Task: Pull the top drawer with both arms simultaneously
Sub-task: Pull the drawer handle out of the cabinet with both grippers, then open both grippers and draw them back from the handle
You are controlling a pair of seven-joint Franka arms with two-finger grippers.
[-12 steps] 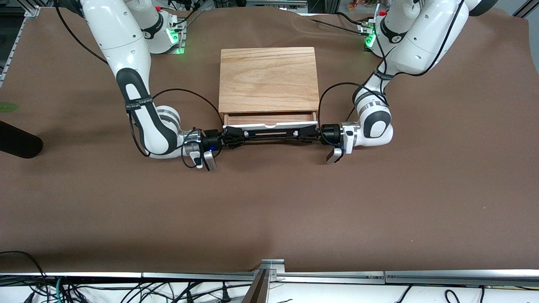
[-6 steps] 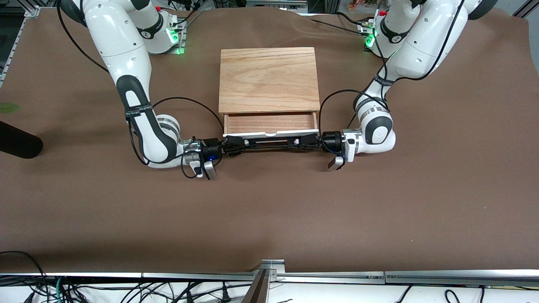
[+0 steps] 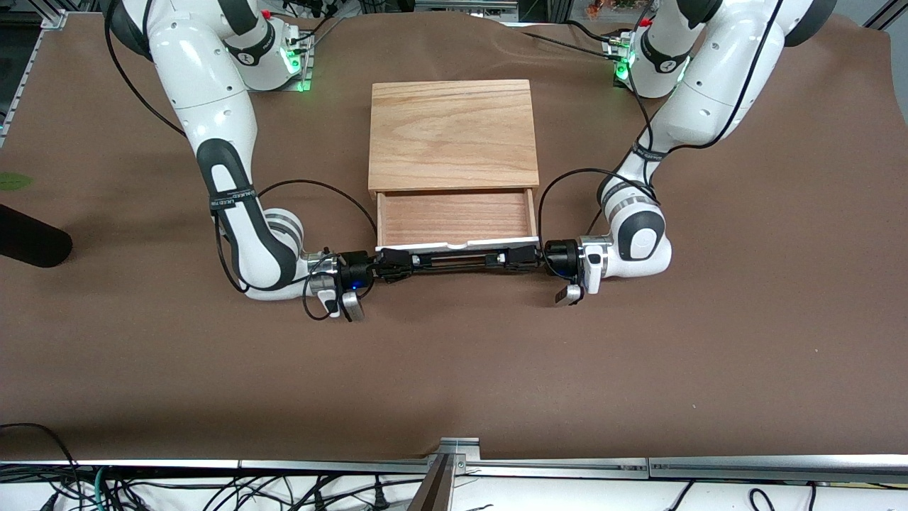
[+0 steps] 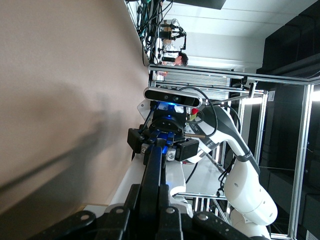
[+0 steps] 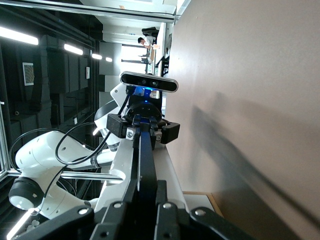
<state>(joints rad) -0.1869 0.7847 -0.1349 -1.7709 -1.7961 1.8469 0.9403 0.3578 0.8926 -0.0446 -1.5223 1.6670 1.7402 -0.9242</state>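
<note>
The robot's right gripper needs to release the black handle a little farther from the oak casing, over the brown cloth (image 3: 460,271) beside it.
The top drawer (image 3: 455,216) stands well out of the light oak casing (image 3: 452,135), its wood floor showing. Its white front panel (image 3: 454,248) carries a long black handle (image 3: 457,261). My left gripper (image 3: 507,259) is shut on the handle at the left arm's end. My right gripper (image 3: 404,264) is shut on it at the right arm's end. In the left wrist view my left gripper (image 4: 150,192) clamps the handle (image 4: 152,165), with the right gripper (image 4: 162,140) farther along the bar. In the right wrist view my right gripper (image 5: 146,192) clamps the handle (image 5: 146,160).
The table is covered by a brown cloth (image 3: 454,369). A black object (image 3: 28,245) and a green scrap (image 3: 14,181) lie at the table's edge toward the right arm's end. An aluminium rail (image 3: 454,461) runs along the edge nearest the front camera.
The drawer has slid farther out of the casing toward the front camera. Both grippers moved with the handle, still shut on it.
</note>
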